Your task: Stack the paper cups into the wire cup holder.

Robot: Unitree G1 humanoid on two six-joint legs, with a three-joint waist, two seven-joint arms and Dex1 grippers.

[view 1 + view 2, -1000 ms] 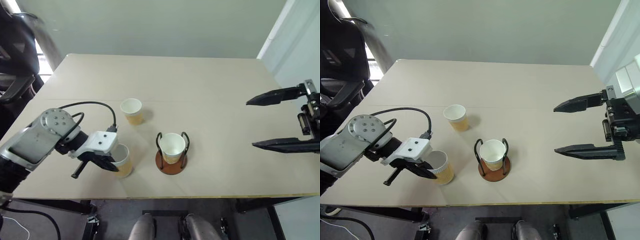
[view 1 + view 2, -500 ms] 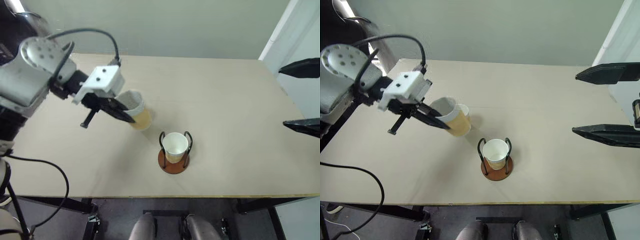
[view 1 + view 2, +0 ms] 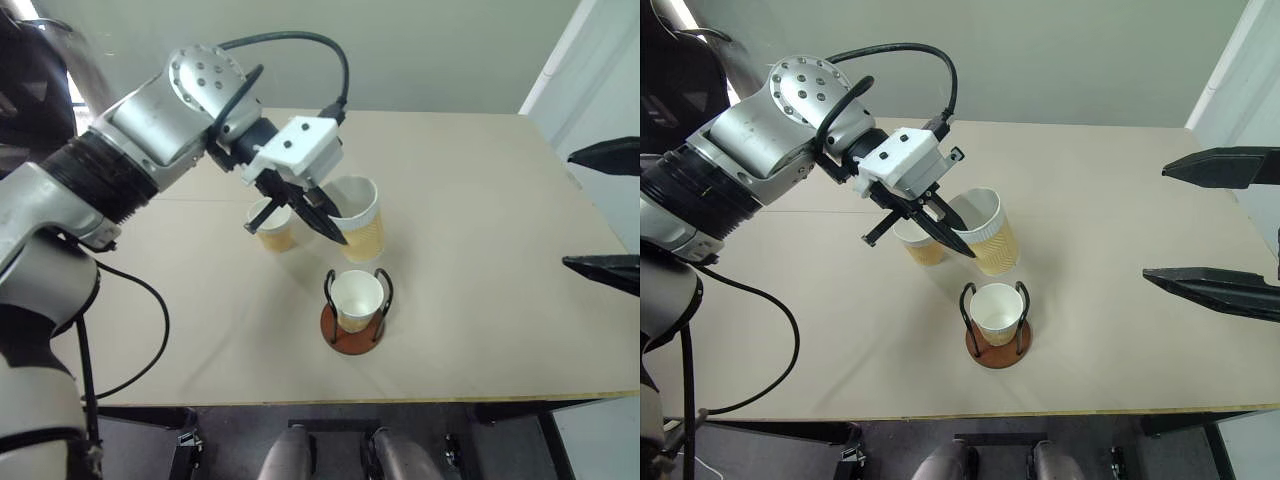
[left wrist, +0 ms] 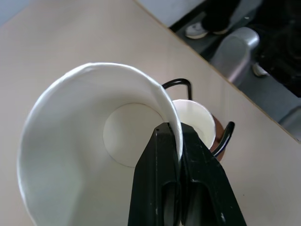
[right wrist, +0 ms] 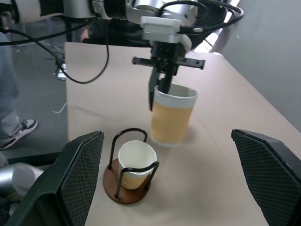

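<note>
The robot's left gripper should release the tan paper cup inside the paper cup standing (image 3: 358, 296) (image 4: 196, 118) between the black loops of the holder. The tan cup is now tilted beside the holder and not yet over it, so it's too early to let go.
My left gripper (image 3: 336, 236) is shut on the rim of a tan paper cup (image 3: 362, 222), one finger inside and one outside. It holds the cup tilted in the air, just behind and above the wire cup holder (image 3: 351, 337). A second paper cup (image 3: 357, 295) stands upright between the holder's two black loops. The third paper cup (image 3: 270, 228) stands on the table to the left, partly hidden by the left gripper. In the left wrist view the pinched cup (image 4: 70, 141) shows its white inside. My right gripper (image 3: 1160, 225) hangs open and empty at the right, away from the cups.
The beige table (image 3: 470, 200) has bare room on the right and at the back. A dark chair (image 3: 30, 90) stands beyond the table's left rear corner. In the right wrist view a person's leg and shoe (image 5: 16, 127) stand on the floor beside the table.
My left gripper has lifted the paper cup off the table's front left and carried it up and right to near the holder. The right gripper drew slightly back toward the right edge.
</note>
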